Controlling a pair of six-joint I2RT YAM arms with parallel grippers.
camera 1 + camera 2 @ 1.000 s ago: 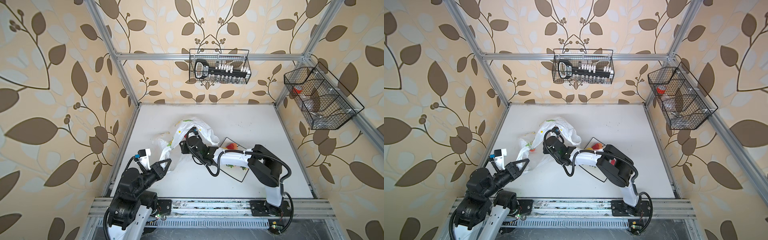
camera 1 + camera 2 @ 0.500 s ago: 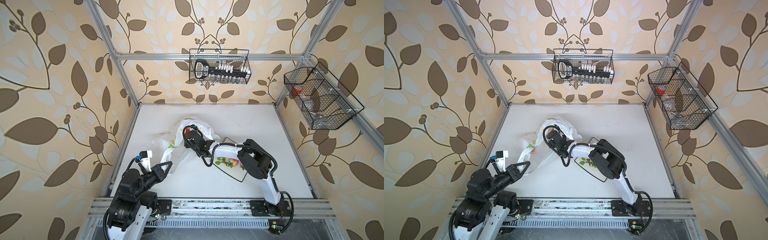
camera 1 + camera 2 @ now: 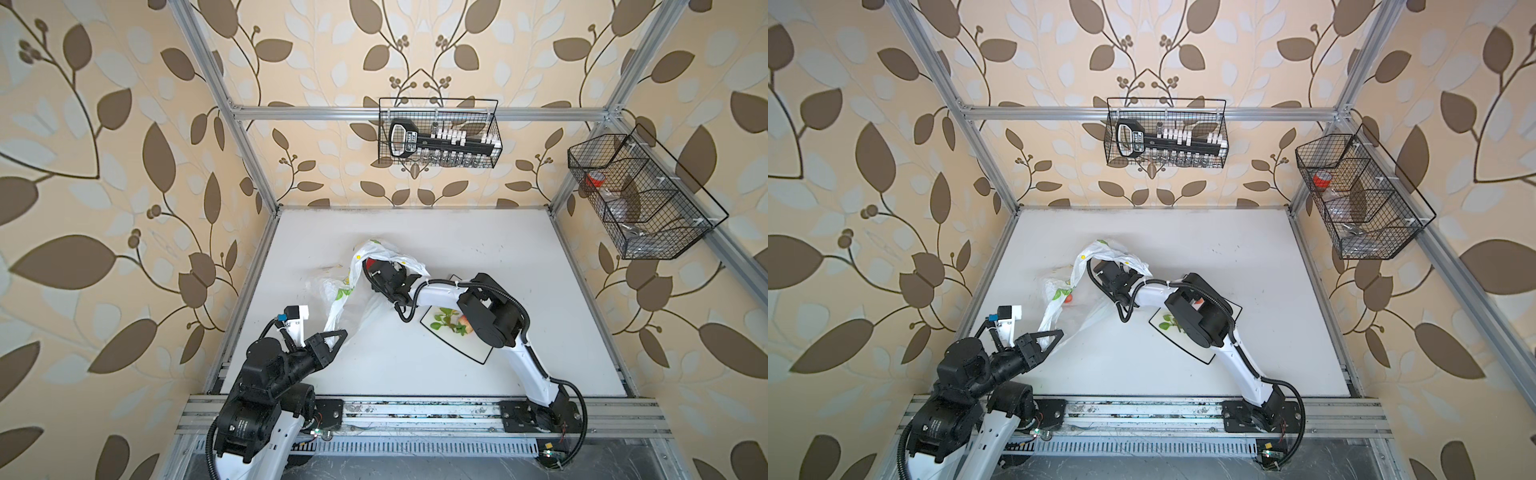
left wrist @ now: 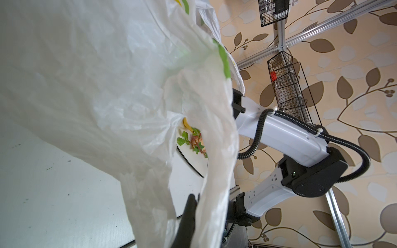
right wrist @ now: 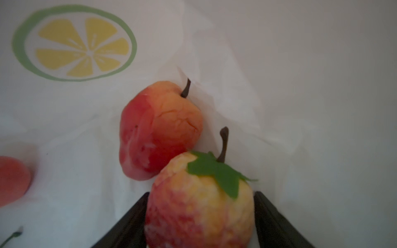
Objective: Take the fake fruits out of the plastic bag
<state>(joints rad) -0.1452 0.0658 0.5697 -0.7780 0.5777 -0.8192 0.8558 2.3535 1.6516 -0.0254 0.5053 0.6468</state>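
Note:
Next, my left gripper releases the stretched piece of the bag so that it lies on the white table (image 3: 366, 360), between the gripper itself and the black-rimmed plate.
The plastic bag (image 3: 357, 266) (image 3: 1096, 253) lies crumpled at the table's middle left. My left gripper (image 3: 338, 336) (image 3: 1057, 334) is shut on a stretched strip of the bag (image 4: 107, 85), lifting it. My right gripper (image 3: 382, 272) (image 3: 1111, 272) reaches into the bag's mouth, its fingertips hidden in both top views. In the right wrist view it (image 5: 200, 197) is closed on a peach (image 5: 193, 182) with a green leaf, a finger on either side. A second peach (image 5: 159, 131) leans against the first. Another red fruit (image 5: 12, 180) lies further off.
A square black-rimmed plate (image 3: 467, 349) (image 3: 1187, 345) sits right of the bag under my right arm, holding a green sprig (image 3: 446, 322) and a peach (image 3: 465, 322). Wire baskets hang on the back wall (image 3: 438, 133) and the right wall (image 3: 640, 195).
My right gripper has moved from beside the plate deeper into the bag's mouth, and its jaws are now on either side of a peach. The left gripper keeps its hold on the bag.

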